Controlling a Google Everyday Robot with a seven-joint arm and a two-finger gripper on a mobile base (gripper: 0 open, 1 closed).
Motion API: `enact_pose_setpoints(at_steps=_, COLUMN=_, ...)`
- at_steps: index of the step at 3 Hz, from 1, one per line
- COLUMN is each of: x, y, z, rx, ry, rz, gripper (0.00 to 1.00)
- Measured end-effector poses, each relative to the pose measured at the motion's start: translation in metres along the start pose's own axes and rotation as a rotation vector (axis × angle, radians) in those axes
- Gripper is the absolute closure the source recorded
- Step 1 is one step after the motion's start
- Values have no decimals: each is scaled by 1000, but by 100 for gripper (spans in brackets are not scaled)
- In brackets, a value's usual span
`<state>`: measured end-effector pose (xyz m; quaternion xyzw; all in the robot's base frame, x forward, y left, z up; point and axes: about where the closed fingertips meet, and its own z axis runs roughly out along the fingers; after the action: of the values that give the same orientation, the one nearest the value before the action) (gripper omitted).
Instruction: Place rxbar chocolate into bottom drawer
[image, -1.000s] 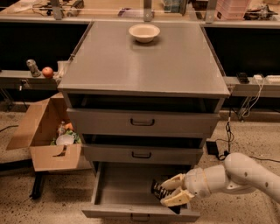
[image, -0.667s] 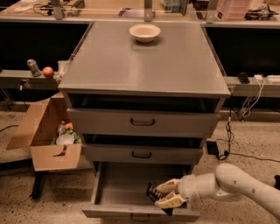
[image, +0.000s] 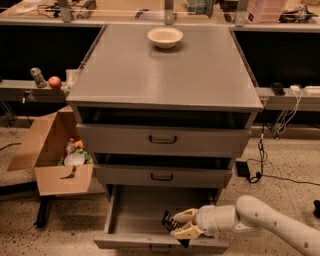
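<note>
Next, I should release the rxbar chocolate on the middle of the bottom drawer's inside (image: 173, 203), toward the closed drawers. The chocolate is now still well above the drawer's bottom, so it needs to be lowered first.
The bottom drawer (image: 131, 212) of the grey cabinet is pulled open, its tray showing. My gripper (image: 183, 223) reaches in from the right, well above the drawer's right front part. It is shut on the rxbar chocolate (image: 170, 221), a small dark bar held between the pale fingers (image: 186, 231), still well above the drawer floor. The arm (image: 260, 220) stretches away to the lower right.
The two upper drawers (image: 162, 140) are closed. A cream bowl (image: 165, 36) sits on the cabinet top. An open cardboard box (image: 55, 150) with items stands on the floor to the left. Cables and a power brick (image: 243, 168) lie at the right.
My gripper with the bar has moved left and a little lower, deeper over the open bottom drawer.
</note>
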<state>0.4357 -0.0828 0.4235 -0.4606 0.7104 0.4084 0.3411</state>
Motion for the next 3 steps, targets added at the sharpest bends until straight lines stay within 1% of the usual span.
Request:
enact_pose_setpoints(at_steps=1, x=12, y=-22, z=7, rx=25, ry=10, rz=-19, gripper=100)
enact_pose_setpoints(at_steps=2, x=28, y=-66, z=18, rx=88, ry=31, rz=-77, gripper=100)
enact_pose_setpoints(at_steps=3, x=56, y=-111, z=42, rx=106, ry=19, rz=-99, gripper=100)
